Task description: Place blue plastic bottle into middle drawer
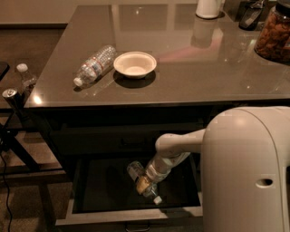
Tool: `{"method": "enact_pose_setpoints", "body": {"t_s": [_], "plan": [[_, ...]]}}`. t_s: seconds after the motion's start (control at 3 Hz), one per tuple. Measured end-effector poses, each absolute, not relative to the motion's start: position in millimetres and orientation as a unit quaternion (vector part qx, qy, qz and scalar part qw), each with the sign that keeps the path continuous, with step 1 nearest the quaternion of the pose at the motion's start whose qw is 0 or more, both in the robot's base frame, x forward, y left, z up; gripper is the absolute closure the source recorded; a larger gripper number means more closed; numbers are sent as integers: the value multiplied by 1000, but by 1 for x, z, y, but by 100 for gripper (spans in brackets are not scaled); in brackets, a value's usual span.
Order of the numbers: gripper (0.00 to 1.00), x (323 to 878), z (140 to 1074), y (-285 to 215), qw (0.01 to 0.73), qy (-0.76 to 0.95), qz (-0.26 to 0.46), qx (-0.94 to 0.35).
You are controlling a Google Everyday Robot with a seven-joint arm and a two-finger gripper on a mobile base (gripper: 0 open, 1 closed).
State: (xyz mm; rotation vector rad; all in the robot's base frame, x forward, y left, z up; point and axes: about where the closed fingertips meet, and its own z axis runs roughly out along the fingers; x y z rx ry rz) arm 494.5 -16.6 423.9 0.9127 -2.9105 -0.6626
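Note:
The robot's gripper will release the plastic bottle on the black drawer's bottom (138, 187), with the bottle's white cap close to the drawer's front rim.
The clear plastic bottle (135, 171) lies tilted inside the open middle drawer (131, 215), its white cap pointing toward the drawer's front rim. My gripper (143, 184) reaches down into the drawer from the right and is closed around the bottle's middle, low over the black drawer floor. The bottle's label is mostly hidden by the gripper. My white arm (176, 144) comes in from the robot body at the lower right.
On the tabletop lie a longer ribbed clear bottle (94, 66) and a white bowl (135, 64). A white jug (208, 8) and a jar (274, 31) stand at the back right. A small bottle (25, 74) and a can (10, 95) sit on a stand to the left.

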Motion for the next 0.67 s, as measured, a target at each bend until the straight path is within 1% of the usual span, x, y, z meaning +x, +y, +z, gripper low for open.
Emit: {"method": "enact_pose_setpoints", "body": {"t_s": [0.33, 0.67], "plan": [[100, 497, 415, -10, 14, -930, -219, 296], [100, 487, 405, -7, 21, -929, -233, 288]]}}
